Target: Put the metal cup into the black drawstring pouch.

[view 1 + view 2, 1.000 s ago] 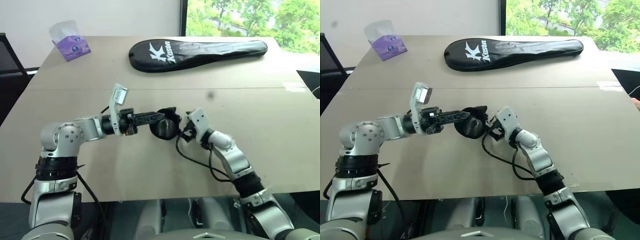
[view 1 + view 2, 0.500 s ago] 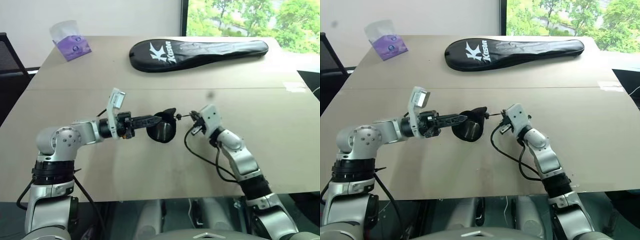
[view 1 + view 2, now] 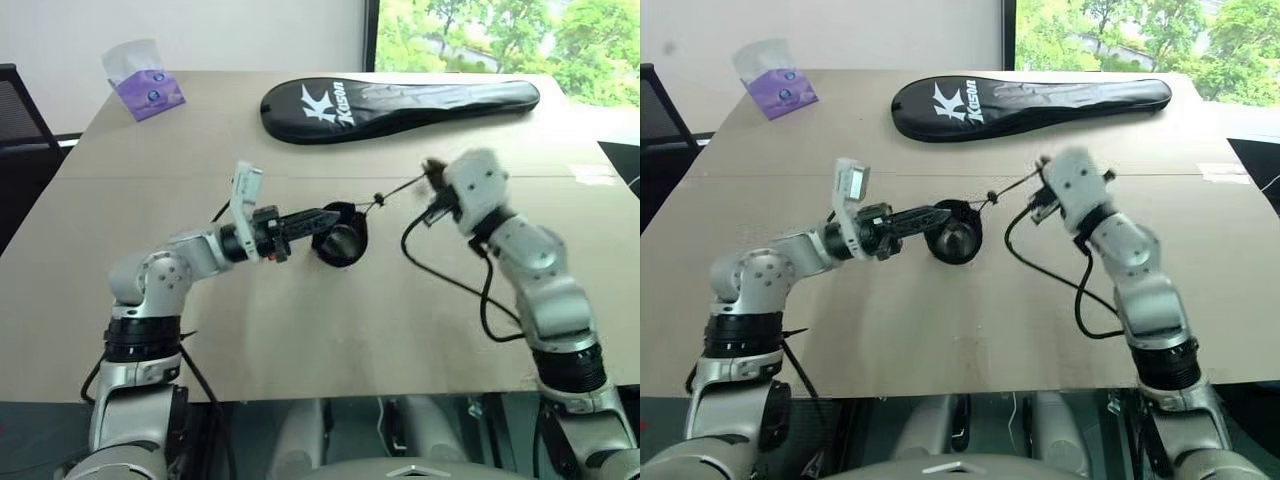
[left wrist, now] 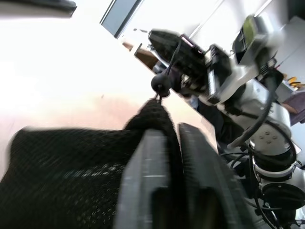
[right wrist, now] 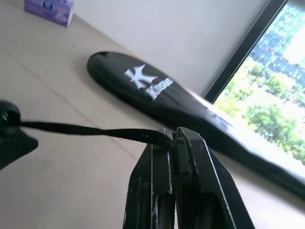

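I should open my left gripper, which pinches the pouch's rim short of the cord's bead, and take the bead (image 3: 379, 199) while my right gripper raises the cord.
The black drawstring pouch (image 3: 343, 241) hangs rounded just above the table's middle. My left gripper (image 3: 322, 216) reaches in level from the left and is shut on the pouch's rim; black fabric (image 4: 86, 162) sits pinched between its fingers (image 4: 147, 181). A thin dark cord (image 5: 95, 130) with a knot (image 3: 379, 200) runs taut from the pouch up to my right gripper (image 3: 432, 178). That gripper is raised to the right of the pouch and shut on the cord's end (image 5: 167, 136). The metal cup is visible inside the pouch.
A long black racket cover (image 3: 400, 100) with white lettering lies across the far side of the table. A purple tissue pack (image 3: 145, 85) sits at the far left corner. A dark object (image 3: 622, 158) lies at the table's right edge.
My right gripper closed on the cord beside the pouch, then rose and moved right, pulling it taut. The left gripper shifted slightly right with the pouch.
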Robot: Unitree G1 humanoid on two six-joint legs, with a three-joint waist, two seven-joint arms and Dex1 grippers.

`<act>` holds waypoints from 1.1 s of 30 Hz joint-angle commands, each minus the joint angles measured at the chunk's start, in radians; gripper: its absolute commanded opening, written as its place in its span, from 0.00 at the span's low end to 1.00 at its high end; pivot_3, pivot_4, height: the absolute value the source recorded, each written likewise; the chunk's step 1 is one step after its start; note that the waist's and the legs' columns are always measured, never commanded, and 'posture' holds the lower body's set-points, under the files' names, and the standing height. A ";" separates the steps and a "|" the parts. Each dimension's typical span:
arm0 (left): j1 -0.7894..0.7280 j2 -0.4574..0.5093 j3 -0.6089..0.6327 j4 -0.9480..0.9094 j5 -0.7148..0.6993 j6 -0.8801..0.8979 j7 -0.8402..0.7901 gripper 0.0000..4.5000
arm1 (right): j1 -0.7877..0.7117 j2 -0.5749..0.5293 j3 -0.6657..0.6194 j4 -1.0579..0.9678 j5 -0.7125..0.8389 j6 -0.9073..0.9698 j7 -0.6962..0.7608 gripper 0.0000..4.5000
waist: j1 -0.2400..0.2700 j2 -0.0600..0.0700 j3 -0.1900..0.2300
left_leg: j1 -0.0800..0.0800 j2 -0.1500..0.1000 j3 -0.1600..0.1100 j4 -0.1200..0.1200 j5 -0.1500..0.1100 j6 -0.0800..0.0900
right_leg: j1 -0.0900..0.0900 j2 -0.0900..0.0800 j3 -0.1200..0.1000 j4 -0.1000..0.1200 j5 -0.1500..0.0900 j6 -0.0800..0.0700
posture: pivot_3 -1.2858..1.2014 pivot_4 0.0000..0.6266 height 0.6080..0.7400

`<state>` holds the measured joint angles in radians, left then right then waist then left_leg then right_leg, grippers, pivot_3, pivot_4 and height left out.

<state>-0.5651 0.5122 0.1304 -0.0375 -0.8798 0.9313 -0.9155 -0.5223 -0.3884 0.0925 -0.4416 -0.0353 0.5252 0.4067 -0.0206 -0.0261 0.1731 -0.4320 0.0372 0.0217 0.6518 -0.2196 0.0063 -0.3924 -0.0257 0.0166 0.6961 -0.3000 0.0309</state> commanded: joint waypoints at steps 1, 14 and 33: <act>-0.072 -0.051 -0.056 -0.093 0.096 -0.112 0.079 0.53 | -0.100 -0.041 -0.017 -0.118 0.008 0.083 0.031 0.00 | 0.006 0.000 0.000 | 0.000 0.000 0.000 0.000 0.000 0.000 | 0.000 0.000 0.000 0.000 0.000 0.000 | 0.52 0.24 1.00; -0.184 -0.102 -0.197 0.026 0.349 -0.380 0.023 0.73 | -0.313 -0.071 0.027 -0.146 0.006 0.204 0.051 0.00 | 0.006 0.000 0.000 | -0.001 0.000 0.002 0.000 0.000 0.001 | -0.002 0.001 0.000 0.000 0.000 0.000 | 0.52 0.24 1.00; -0.286 -0.153 -0.111 0.043 0.258 -0.361 -0.033 0.73 | -0.400 -0.055 -0.007 -0.143 0.041 0.227 0.025 0.00 | 0.007 0.001 0.001 | -0.006 0.000 0.001 0.002 -0.001 0.002 | -0.004 -0.001 -0.001 -0.001 0.000 0.000 | 0.52 0.24 1.00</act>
<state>-0.8376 0.3500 0.0256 0.0678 -0.5865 0.5550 -0.9162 -0.9137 -0.4366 0.1020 -0.5446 0.0055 0.7662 0.4390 -0.0139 -0.0253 0.1740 -0.4376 0.0370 0.0228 0.6534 -0.2207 0.0086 -0.3967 -0.0259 0.0152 0.6954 -0.2998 0.0310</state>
